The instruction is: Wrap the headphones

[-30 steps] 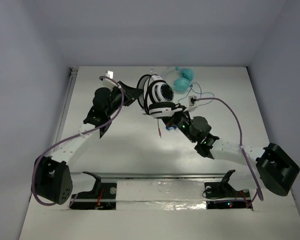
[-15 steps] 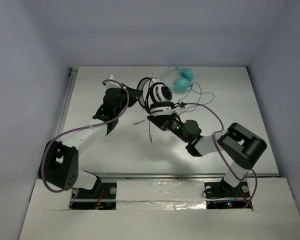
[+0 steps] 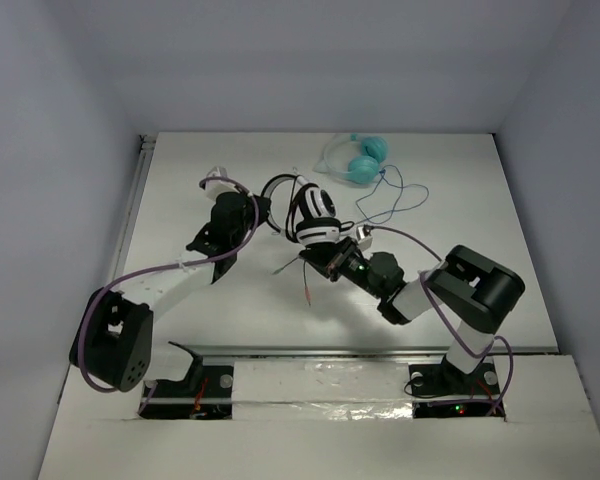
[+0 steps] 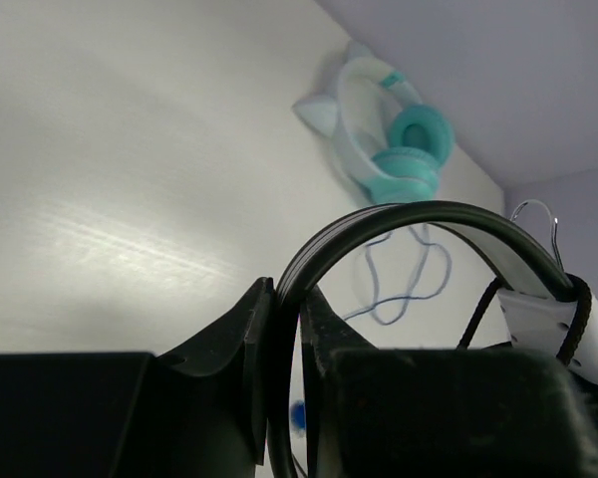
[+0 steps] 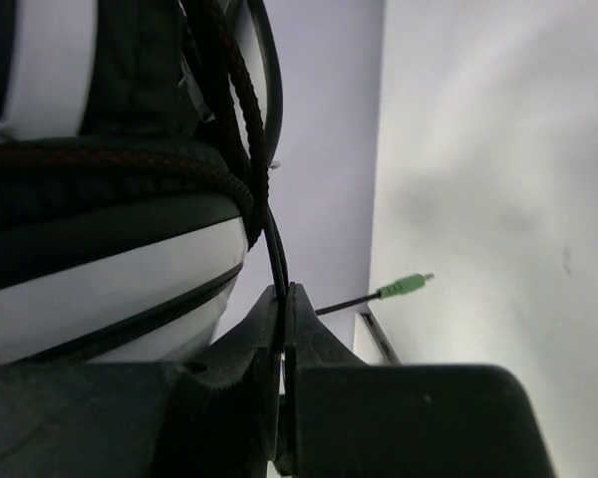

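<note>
Next, I open my right gripper, back off and take the green plug (image 5: 404, 286), because it holds the cable close under the earcups while the cable's end hangs loose.
The headphones (image 3: 316, 212), white and black with striped earcups, are held up between both arms near the table's middle. My left gripper (image 3: 268, 217) is shut on the black headband (image 4: 419, 213), which runs between its jaws (image 4: 287, 304). My right gripper (image 3: 322, 256) sits just under the earcups, shut on the thin black cable (image 5: 276, 249). Above that grip, braided cable (image 5: 241, 110) wraps beside the white earcup (image 5: 110, 289). The loose cable end (image 3: 307, 285) hangs toward the table, and its green plug (image 5: 405, 287) shows past the right jaws.
Smaller teal headphones (image 3: 361, 160) lie at the back of the table, also seen from the left wrist (image 4: 404, 159). Their blue cord (image 3: 396, 196) loops beyond my right arm. Grey walls enclose the table on three sides.
The headphones have come nearer and slightly left, away from the teal pair. My right arm has folded in, its elbow now raised. The left gripper followed, still on the headband.
</note>
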You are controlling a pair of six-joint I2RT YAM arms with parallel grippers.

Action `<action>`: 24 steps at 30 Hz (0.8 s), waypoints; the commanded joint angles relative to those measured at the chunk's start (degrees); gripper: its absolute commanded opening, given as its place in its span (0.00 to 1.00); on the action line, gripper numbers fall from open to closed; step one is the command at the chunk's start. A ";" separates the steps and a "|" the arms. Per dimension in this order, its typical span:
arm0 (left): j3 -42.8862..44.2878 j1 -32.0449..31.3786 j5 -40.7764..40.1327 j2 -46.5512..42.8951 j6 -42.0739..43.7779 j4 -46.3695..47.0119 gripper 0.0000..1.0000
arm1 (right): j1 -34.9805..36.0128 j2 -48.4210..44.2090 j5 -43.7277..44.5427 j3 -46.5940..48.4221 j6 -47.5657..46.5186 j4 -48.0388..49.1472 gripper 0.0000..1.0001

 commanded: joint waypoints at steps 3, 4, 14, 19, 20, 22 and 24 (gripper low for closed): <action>-3.46 -0.55 -19.06 -6.65 -1.62 11.59 0.00 | 4.83 -2.51 -4.42 -3.61 1.83 14.04 0.07; -4.69 -1.26 -20.38 -7.00 -0.48 10.98 0.00 | 4.84 -2.68 -4.07 -3.35 1.30 11.50 0.08; -8.83 -7.06 -30.06 -9.03 3.93 7.10 0.00 | 6.69 4.43 -4.42 -1.77 4.46 21.93 0.31; -11.20 -8.21 -27.60 -8.24 1.03 8.15 0.00 | 6.69 8.03 -2.40 -1.15 3.85 22.56 0.08; -11.46 -8.21 -27.16 -8.15 1.02 8.24 0.00 | 6.69 7.95 -2.13 -1.24 3.50 22.20 0.09; -11.55 -8.83 -27.16 -8.41 0.94 7.29 0.00 | 7.21 6.90 -0.39 -1.93 1.05 18.54 0.22; -11.99 -8.83 -26.81 -9.81 1.02 7.28 0.00 | 7.82 2.87 2.51 -3.95 -4.73 11.87 0.33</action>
